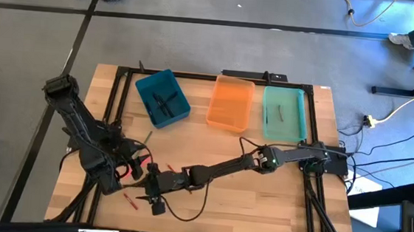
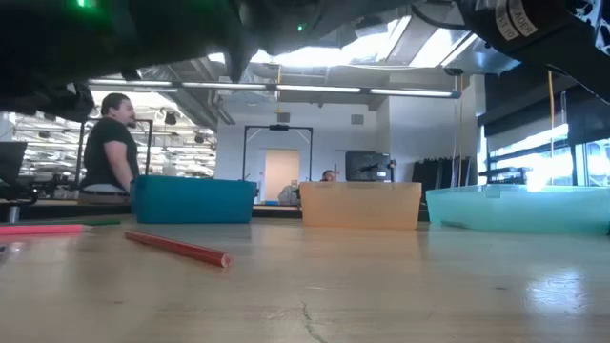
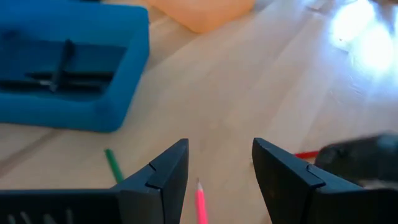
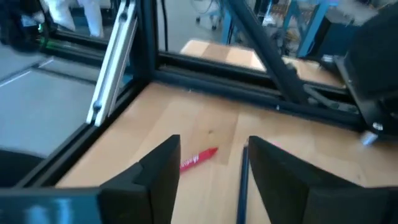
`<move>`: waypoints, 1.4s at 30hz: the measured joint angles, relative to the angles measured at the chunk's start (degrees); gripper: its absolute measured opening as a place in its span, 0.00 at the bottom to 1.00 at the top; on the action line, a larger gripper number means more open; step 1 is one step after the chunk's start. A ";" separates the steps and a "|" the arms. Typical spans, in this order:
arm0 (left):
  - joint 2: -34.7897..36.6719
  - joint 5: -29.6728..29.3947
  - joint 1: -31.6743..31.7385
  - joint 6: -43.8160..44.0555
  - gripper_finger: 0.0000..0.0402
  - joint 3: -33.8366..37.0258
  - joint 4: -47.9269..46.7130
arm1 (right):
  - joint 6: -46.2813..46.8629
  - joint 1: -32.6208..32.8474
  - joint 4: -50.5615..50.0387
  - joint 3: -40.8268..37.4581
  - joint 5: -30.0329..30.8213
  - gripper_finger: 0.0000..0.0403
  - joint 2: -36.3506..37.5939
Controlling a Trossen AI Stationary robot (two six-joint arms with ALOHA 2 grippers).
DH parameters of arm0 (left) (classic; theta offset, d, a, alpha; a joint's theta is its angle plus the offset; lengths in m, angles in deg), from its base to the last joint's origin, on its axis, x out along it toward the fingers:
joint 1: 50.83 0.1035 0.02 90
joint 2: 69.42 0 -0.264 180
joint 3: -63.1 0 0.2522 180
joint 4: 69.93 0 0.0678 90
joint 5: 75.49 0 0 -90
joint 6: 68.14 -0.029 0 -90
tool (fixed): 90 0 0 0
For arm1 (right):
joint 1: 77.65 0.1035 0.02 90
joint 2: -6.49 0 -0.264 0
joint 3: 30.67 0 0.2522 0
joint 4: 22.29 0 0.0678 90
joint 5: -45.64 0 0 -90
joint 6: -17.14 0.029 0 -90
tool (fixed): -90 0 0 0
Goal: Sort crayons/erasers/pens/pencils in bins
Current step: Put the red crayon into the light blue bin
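Observation:
The body of the red crayon (image 1: 131,201) is nearest the table's front edge. My left gripper needs to go there next and close on it.
Three bins stand along the far side: a teal-blue bin (image 1: 162,98) holding dark sticks (image 3: 62,68), an orange bin (image 1: 230,103) and a mint green bin (image 1: 283,113). My left gripper (image 3: 217,180) hovers open near the front left, with a pink stick (image 3: 201,204) lying on the table between its fingers. A green stick (image 3: 113,165) lies beside it. My right gripper (image 4: 208,174) reaches across to the front left and is open low over the table. A red crayon (image 4: 199,158) lies ahead between its fingers, and a dark thin stick (image 4: 242,186) lies along one finger's inner side.
The black frame rails (image 4: 186,74) run along the table's left and front edges close to my right gripper. The two grippers are near each other at the front left. Bare wood (image 1: 259,202) stretches across the front middle and right. A person (image 2: 110,143) stands in the room behind.

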 joint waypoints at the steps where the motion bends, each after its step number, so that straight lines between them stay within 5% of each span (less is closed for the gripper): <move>1: 0.01 -0.60 0.00 0.00 0.42 0.00 -0.47 | 0.28 0.02 0.44 0.00 -0.02 0.46 -0.50; 11: 1.42 -2.27 0.66 0.03 0.42 0.00 -5.98 | -2.42 0.04 13.77 -0.01 3.31 0.47 -7.78; 22: 3.78 -3.63 0.67 -0.14 0.42 0.00 -9.75 | -3.38 -0.53 14.37 0.15 -2.55 0.49 -10.89; 28: 4.77 -1.99 0.63 -1.65 0.42 -0.02 -9.26 | -3.96 -0.31 15.65 -0.01 0.56 0.49 -10.67; 36: 4.73 14.51 -1.31 -9.93 0.42 -0.04 -2.97 | -12.84 0.70 12.01 -0.15 9.40 0.49 -4.67; 42: 4.71 18.42 -4.82 -18.35 0.42 -0.03 7.38 | -15.88 3.06 4.43 -0.09 16.11 0.49 -0.08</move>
